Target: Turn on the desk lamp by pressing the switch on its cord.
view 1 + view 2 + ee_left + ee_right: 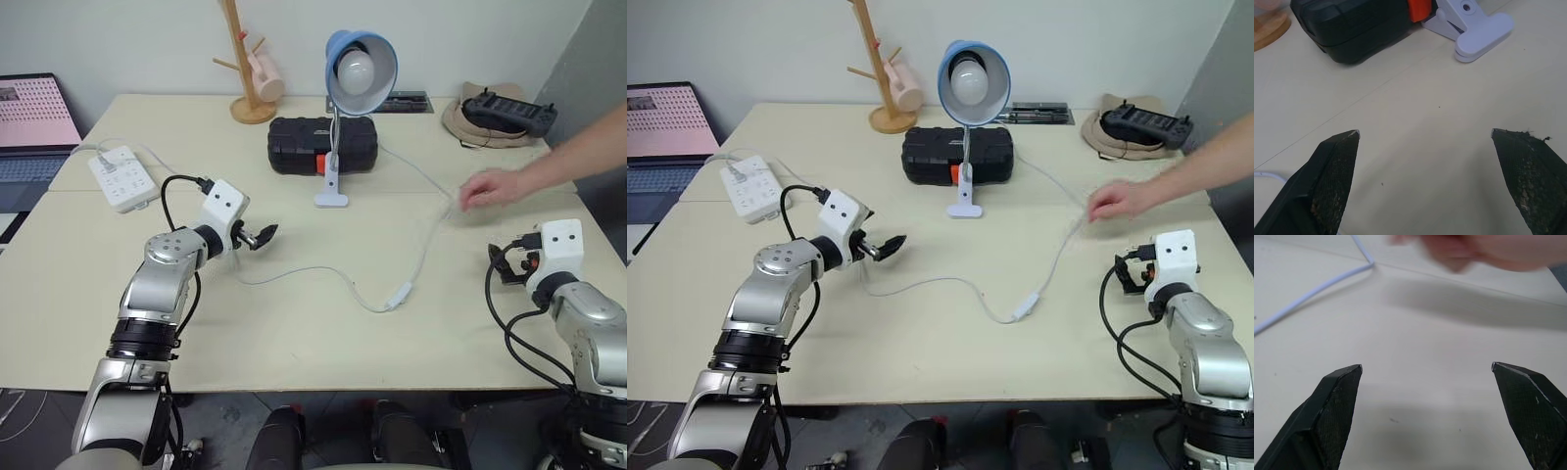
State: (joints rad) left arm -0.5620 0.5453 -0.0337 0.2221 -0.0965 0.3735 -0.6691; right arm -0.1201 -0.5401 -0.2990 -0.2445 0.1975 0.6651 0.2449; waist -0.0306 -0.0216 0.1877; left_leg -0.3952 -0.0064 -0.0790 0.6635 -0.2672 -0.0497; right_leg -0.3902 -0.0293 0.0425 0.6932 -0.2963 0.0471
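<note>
My left gripper is going to close on the white switch's near end [391, 305], on the side toward the front edge of the table, leaving the far end of the switch free.
The desk lamp [360, 67], with a blue shade and an unlit white bulb, stands on its white base [1480, 33] at the table's middle back. Its thin white cord [428, 243] runs right from the base, bends toward the front and curls left. The small white switch [398, 295] lies on the cord near the front middle. My left gripper [263, 236] hovers open left of the cord, well apart from the switch. My right gripper [505, 264] is open at the right, empty, with the cord [1312, 291] ahead of it. A person's hand [490, 188] moves above the table near the cord's bend.
A black case [323, 145] sits behind the lamp base. A white power strip [122, 176] lies at the left, with a laptop [34, 122] beyond it. A wooden mug tree [245, 69] stands at the back and a hat with a controller [500, 116] at the back right.
</note>
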